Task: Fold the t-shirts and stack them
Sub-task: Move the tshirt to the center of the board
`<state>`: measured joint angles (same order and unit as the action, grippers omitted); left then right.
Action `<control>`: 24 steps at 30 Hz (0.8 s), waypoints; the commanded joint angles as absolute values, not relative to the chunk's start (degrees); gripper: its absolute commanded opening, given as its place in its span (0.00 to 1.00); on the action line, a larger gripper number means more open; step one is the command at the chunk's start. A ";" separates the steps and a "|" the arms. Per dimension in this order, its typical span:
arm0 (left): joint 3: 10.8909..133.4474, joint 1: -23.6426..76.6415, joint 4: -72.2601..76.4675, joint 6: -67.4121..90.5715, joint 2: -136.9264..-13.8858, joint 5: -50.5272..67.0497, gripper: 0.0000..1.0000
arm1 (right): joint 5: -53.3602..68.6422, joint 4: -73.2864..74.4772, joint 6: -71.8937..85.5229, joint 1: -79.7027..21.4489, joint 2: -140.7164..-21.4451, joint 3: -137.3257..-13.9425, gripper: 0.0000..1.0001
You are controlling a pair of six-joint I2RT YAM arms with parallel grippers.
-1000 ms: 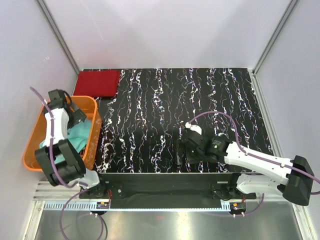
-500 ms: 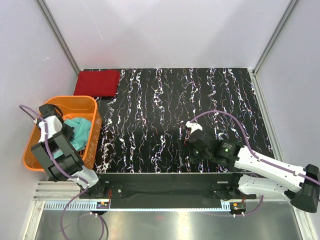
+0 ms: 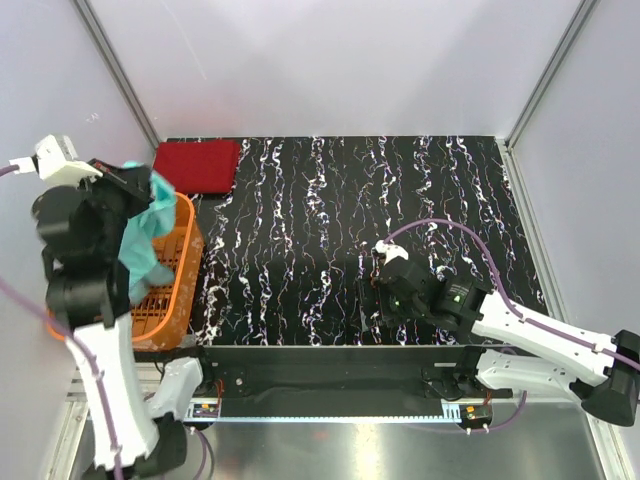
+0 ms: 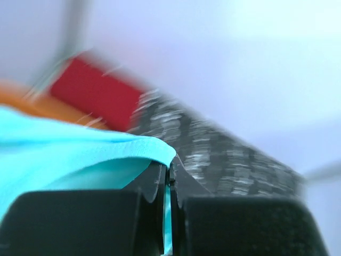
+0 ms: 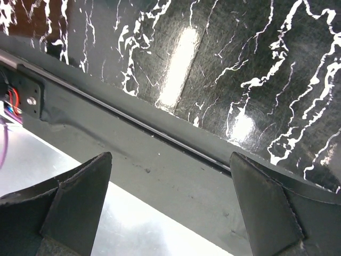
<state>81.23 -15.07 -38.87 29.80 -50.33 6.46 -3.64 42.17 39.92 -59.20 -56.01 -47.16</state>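
My right gripper is to close on a loose fold of the light teal-green t-shirt, once the fold lies by the middle of the table's near edge point(image 3: 376, 327).
The light teal-green t-shirt point(image 3: 141, 232) hangs from my left gripper point(image 3: 138, 186), lifted well above the orange basket point(image 3: 172, 292); its lower end still dangles into the basket. In the left wrist view the jaws point(image 4: 168, 176) are shut on a thin fold of the teal-green t-shirt point(image 4: 69, 154), which drapes over the left finger. The dark red t-shirt point(image 3: 195, 166) lies folded flat at the table's far left corner, and shows blurred as the red t-shirt point(image 4: 98, 90) in that view. My right gripper point(image 3: 385, 303) hovers open and empty over the table's near edge, its fingers point(image 5: 74, 197) wide apart.
The black marbled table point(image 3: 400, 190) is walled by white panels on three sides. The orange basket point(image 4: 32, 101) stands on the table's left end. A dark rail point(image 5: 160, 160) and bright metal floor lie under the right gripper.
My left gripper shut on the teal-green t-shirt inside the basket and rose high with it, pulling it up out of the basket. The right arm shifted only slightly.
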 commanded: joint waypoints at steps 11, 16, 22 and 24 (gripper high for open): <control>93.26 32.65 -29.70 21.29 -61.00 32.70 0.00 | -17.74 46.31 50.62 -58.97 -53.17 -54.05 1.00; 80.96 36.11 -26.55 22.06 -61.60 38.94 0.00 | -24.25 49.92 52.03 -58.97 -53.43 -55.55 1.00; 83.57 43.50 -24.43 22.50 -67.49 39.36 0.00 | -27.95 53.26 52.03 -58.89 -54.41 -57.57 1.00; 90.74 44.29 -25.83 22.41 -71.08 40.07 0.00 | -28.39 52.91 51.68 -58.89 -52.92 -57.05 1.00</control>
<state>80.77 43.62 -31.11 22.76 -68.82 35.55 -23.57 51.46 50.74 -59.18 -54.54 -54.98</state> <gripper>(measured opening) 0.019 0.994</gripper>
